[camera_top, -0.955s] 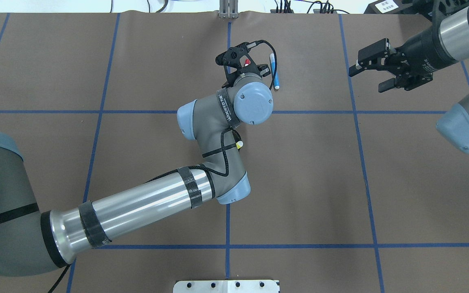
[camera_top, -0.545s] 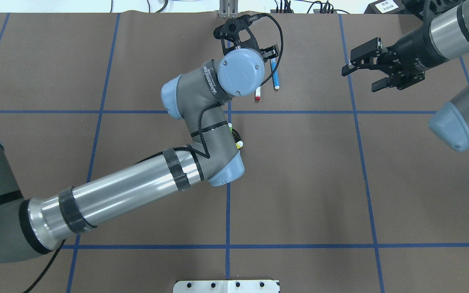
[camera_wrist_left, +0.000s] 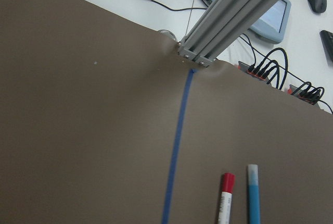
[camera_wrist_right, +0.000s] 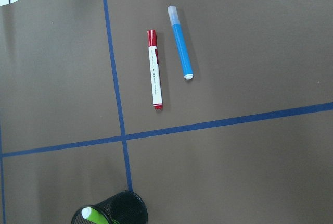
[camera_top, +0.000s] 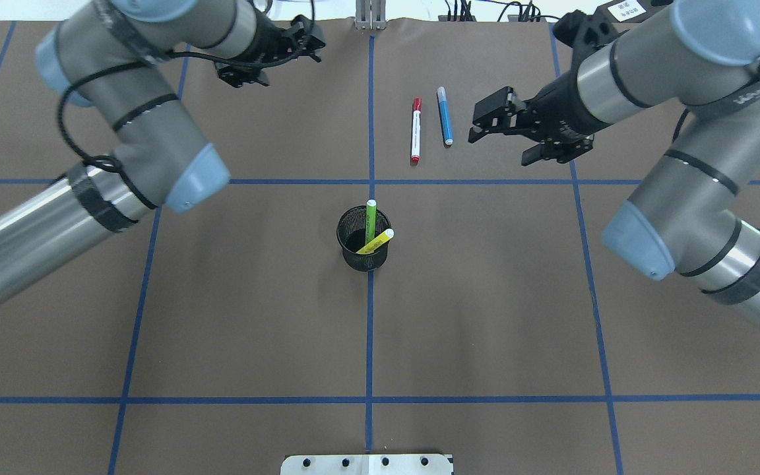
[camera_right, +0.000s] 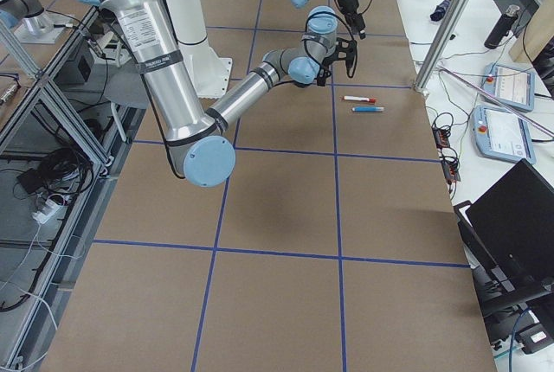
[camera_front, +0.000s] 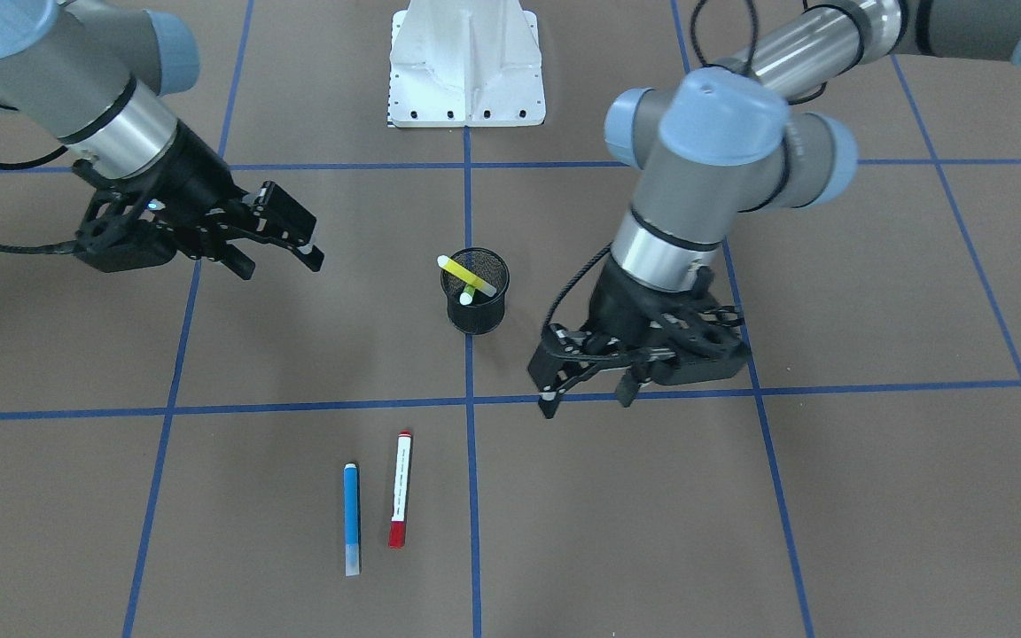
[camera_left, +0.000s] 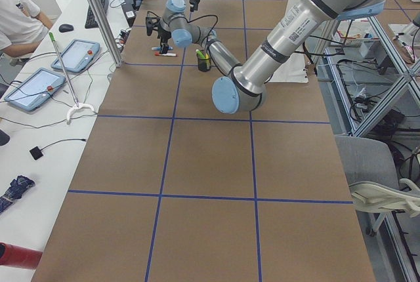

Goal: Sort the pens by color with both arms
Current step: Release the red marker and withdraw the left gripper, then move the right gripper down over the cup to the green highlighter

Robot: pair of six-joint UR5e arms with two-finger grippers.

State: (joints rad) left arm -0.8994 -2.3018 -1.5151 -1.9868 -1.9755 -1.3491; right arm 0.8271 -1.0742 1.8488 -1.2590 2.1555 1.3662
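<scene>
The lime green pen sticks out of the black mesh cup beside the yellow pen, and I will close my right gripper on the upper end of the lime green pen [camera_front: 467, 296] [camera_wrist_right: 91, 214].
A white-barrelled pen with red cap [camera_top: 415, 130] and a blue pen [camera_top: 444, 115] lie side by side on the far middle of the brown table, apart from both grippers. Both show in the front view, red [camera_front: 400, 487] and blue [camera_front: 351, 518], and in the right wrist view, red [camera_wrist_right: 154, 70] and blue [camera_wrist_right: 181, 41]. A lime green pen [camera_top: 371, 221] and a yellow pen [camera_top: 376, 242] stand in the black mesh cup [camera_top: 361, 254]. My left gripper [camera_top: 281, 61] is open and empty at the far left. My right gripper [camera_top: 502, 146] is open and empty, just right of the blue pen.
The white pedestal base [camera_front: 466, 80] stands at the robot's side. A metal post [camera_top: 370, 14] and cables sit on the far table edge. Blue tape lines [camera_top: 370, 343] divide the table. An operator's desk with tablets [camera_left: 39, 85] lies beyond the far edge.
My left gripper let go of the red-capped pen beside the blue pen, then swung away to the far left. My right gripper moved left toward the blue pen.
</scene>
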